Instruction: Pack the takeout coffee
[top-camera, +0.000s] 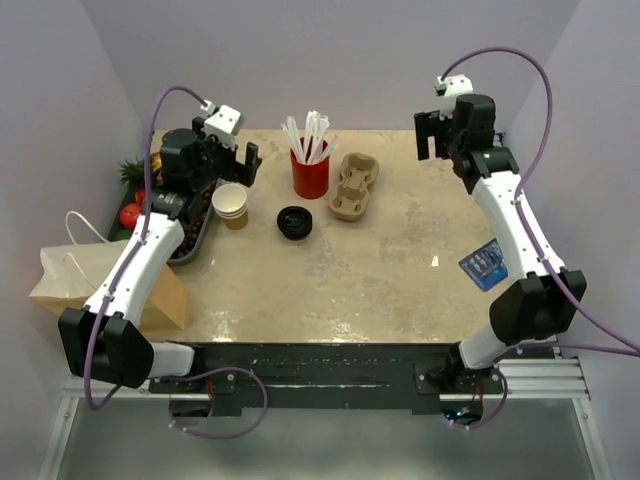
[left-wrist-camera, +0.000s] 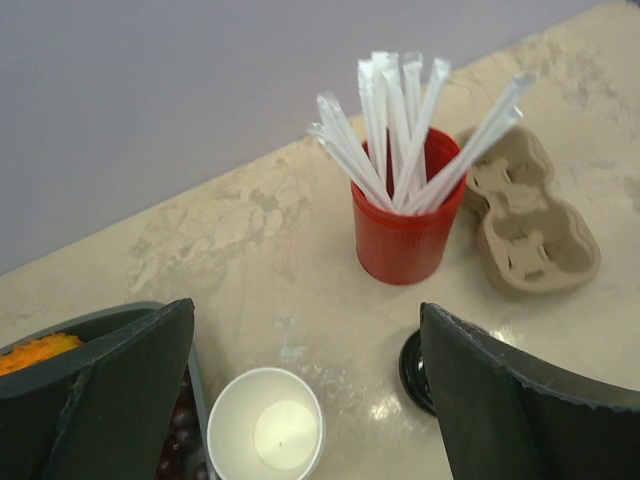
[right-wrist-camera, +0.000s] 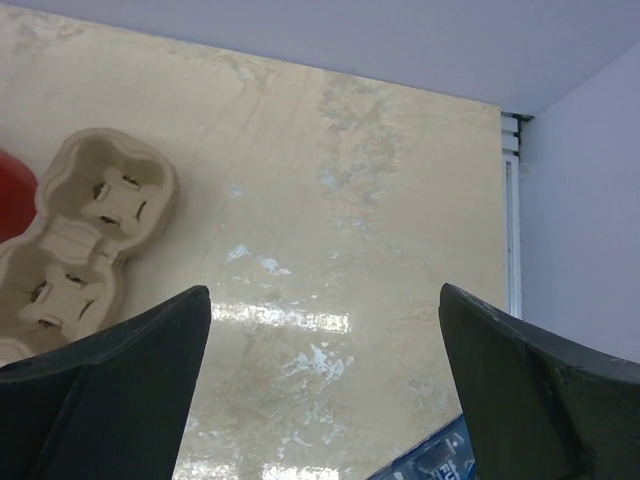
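The top tan paper cup is next for my left gripper, which should go to it and close on the cup's rim (top-camera: 244, 204) (left-wrist-camera: 322, 430), on the side facing the black lid.
The stack of paper cups is out of view in the right wrist view only. The stack of lidless tan paper cups (top-camera: 231, 205) (left-wrist-camera: 265, 430), white inside, stands at the left of the table. A stack of loose black lids (top-camera: 295, 222) (left-wrist-camera: 411, 370) lies flat to its right. My left gripper (top-camera: 228, 172) (left-wrist-camera: 305, 310) hangs open above and just behind the stack of paper cups, holding nothing. Over the far right corner my right gripper (top-camera: 432, 140) (right-wrist-camera: 325, 290) stands open and empty, with bare tabletop below it.
A red cup of wrapped straws (top-camera: 311, 175) (left-wrist-camera: 405, 230) stands at the back, with a pulp cup carrier (top-camera: 352, 187) (right-wrist-camera: 85, 215) beside it. A dark tray (top-camera: 190, 240) with food sits at the left edge, next to a brown paper bag (top-camera: 100, 285). A blue card (top-camera: 485, 265) lies at the right.
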